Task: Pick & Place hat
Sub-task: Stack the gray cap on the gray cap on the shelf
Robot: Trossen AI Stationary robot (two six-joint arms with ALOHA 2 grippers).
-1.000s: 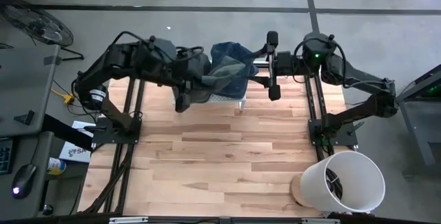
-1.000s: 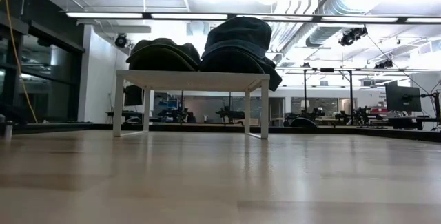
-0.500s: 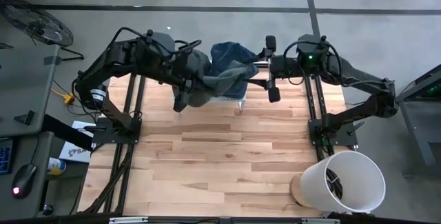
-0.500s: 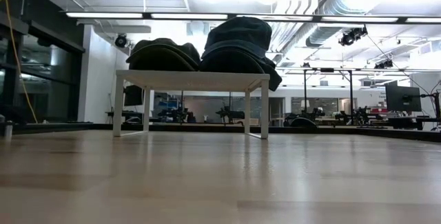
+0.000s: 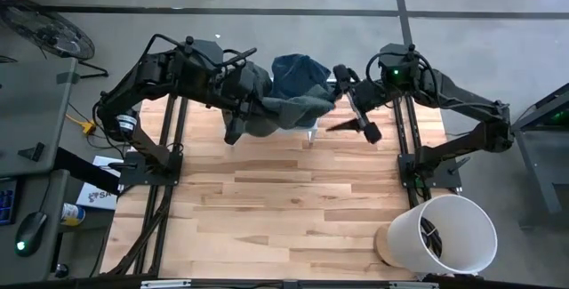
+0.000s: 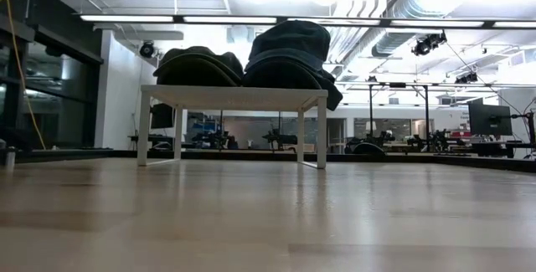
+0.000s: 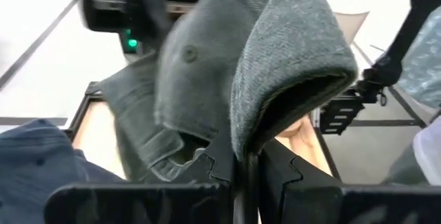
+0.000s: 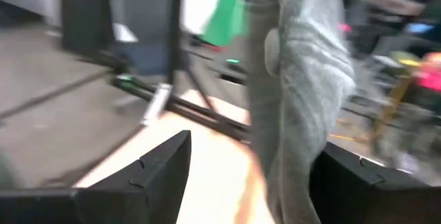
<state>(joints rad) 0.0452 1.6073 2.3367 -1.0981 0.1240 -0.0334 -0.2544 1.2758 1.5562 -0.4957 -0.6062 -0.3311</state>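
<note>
Next, my right gripper takes the hat's loose end (image 8: 303,107) before my left gripper, which is pinching the grey hat by its folded edge, takes another part of the hat.
A grey hat (image 5: 289,109) hangs lifted above the small white table (image 6: 230,96) at the far edge, held by my left gripper (image 5: 247,116), which is shut on it. In the left wrist view the hat (image 7: 275,58) rises beyond the fingers. My right gripper (image 5: 356,102) is open just right of the hat's free end. In its wrist view the hat (image 8: 296,93) hangs between the spread fingers (image 8: 158,176), farther off. A blue hat (image 5: 298,71) lies on the small table. In the low view two dark hats (image 6: 289,54) rest on that table's top. My left gripper pinches the grey hat's folded lower edge (image 7: 241,148) between its two shut fingers, coming level from the table's left. The hat is lifted clear and stretches away from the fingers toward the right arm, its crown bulging above them.
A white bucket (image 5: 444,236) stands at the near right corner of the wooden table. The small white table (image 5: 311,129) sits at the far edge between both arms. The wooden top (image 5: 284,200) spreads toward the near side.
My right gripper has turned about its wrist, its finger line going from straight near-far to slanted, and has shifted slightly toward the near side and down. My left gripper with the hat has risen out of the top of the low view.
</note>
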